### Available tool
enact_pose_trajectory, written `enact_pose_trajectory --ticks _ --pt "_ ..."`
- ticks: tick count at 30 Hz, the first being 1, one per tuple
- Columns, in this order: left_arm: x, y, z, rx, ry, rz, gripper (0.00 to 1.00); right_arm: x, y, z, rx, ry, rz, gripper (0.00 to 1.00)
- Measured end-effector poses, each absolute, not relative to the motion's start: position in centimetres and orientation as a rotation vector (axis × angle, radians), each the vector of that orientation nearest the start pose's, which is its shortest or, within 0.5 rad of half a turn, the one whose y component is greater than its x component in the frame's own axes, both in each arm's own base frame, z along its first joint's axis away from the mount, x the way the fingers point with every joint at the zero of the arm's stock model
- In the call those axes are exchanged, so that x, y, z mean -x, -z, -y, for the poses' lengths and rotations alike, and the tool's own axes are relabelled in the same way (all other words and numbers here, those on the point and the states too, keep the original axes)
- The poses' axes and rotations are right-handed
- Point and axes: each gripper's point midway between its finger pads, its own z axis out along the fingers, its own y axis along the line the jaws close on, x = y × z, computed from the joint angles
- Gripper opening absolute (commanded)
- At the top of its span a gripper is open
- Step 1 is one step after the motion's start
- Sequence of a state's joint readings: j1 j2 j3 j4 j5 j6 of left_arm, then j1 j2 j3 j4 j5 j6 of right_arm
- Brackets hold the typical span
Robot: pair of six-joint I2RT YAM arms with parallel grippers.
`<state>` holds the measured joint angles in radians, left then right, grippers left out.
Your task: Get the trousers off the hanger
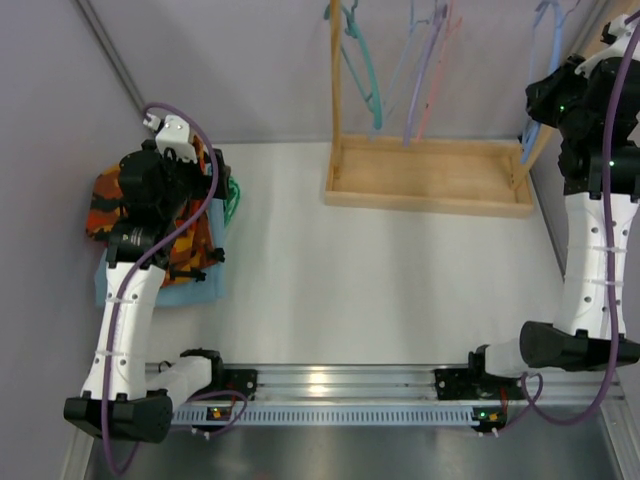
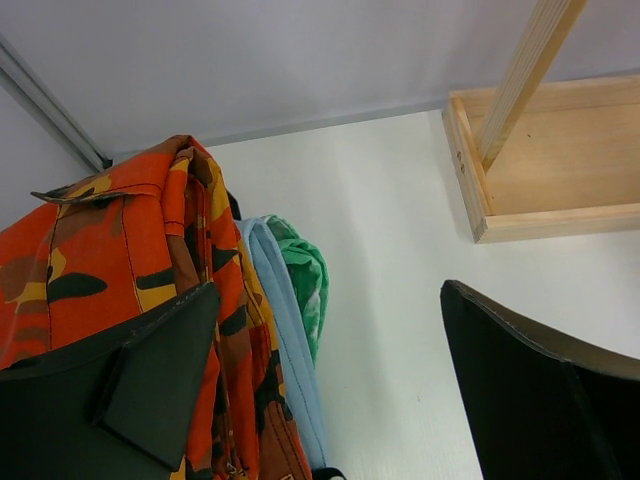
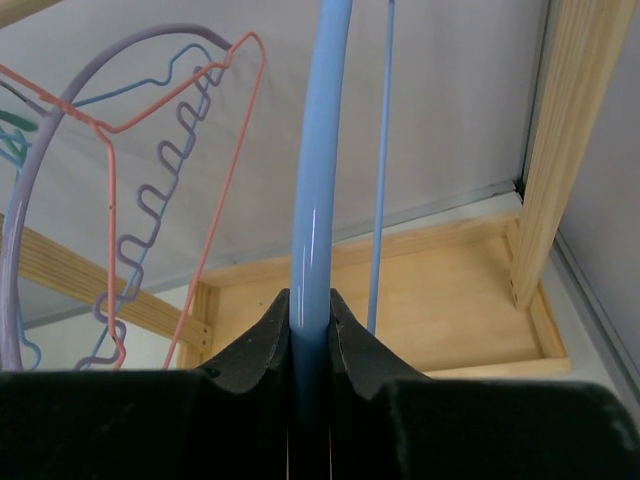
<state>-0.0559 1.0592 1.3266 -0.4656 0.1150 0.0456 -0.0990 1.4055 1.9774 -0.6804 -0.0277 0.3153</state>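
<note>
Next, I release the light blue hanger on the wooden rack (image 1: 453, 67) with my right gripper, close beside the pink hanger.
The orange camouflage trousers (image 1: 108, 205) lie crumpled on top of a pile of clothes at the table's left edge, off any hanger. In the left wrist view the trousers (image 2: 90, 250) lie under and beside my left finger. My left gripper (image 2: 340, 400) is open just above the pile, with nothing between its fingers. Over at the wooden rack, my right gripper (image 3: 310, 310) is shut on the thick bar of a light blue hanger (image 3: 320, 150), which carries no clothing. From above, that hanger (image 1: 545, 30) hangs at the rack's right end.
Under the trousers are a light blue garment (image 2: 285, 330) and a green one (image 2: 305, 275). The rack's wooden base (image 1: 430, 180) stands at the back, with a teal hanger (image 1: 362, 70) and purple and pink hangers (image 1: 430, 60). A rack post (image 3: 565, 150) rises just right of my right gripper.
</note>
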Motion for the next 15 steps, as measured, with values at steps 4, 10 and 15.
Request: enact_pose_trajectory --ticks 4,10,15 --pt "-34.6 -37.5 3.8 -0.165 0.116 -1.766 0.98 -41.3 -48.3 2.3 -0.332 -0.172 -1.671 0.00" --pt "-34.7 -37.4 3.8 -0.156 0.123 -1.771 0.99 -45.6 -46.9 1.6 -0.313 -0.131 -1.705 0.00" --pt "-34.7 -37.1 3.9 -0.156 0.124 -1.777 0.99 -47.4 -45.9 -1.3 -0.256 -0.143 -1.732 0.00"
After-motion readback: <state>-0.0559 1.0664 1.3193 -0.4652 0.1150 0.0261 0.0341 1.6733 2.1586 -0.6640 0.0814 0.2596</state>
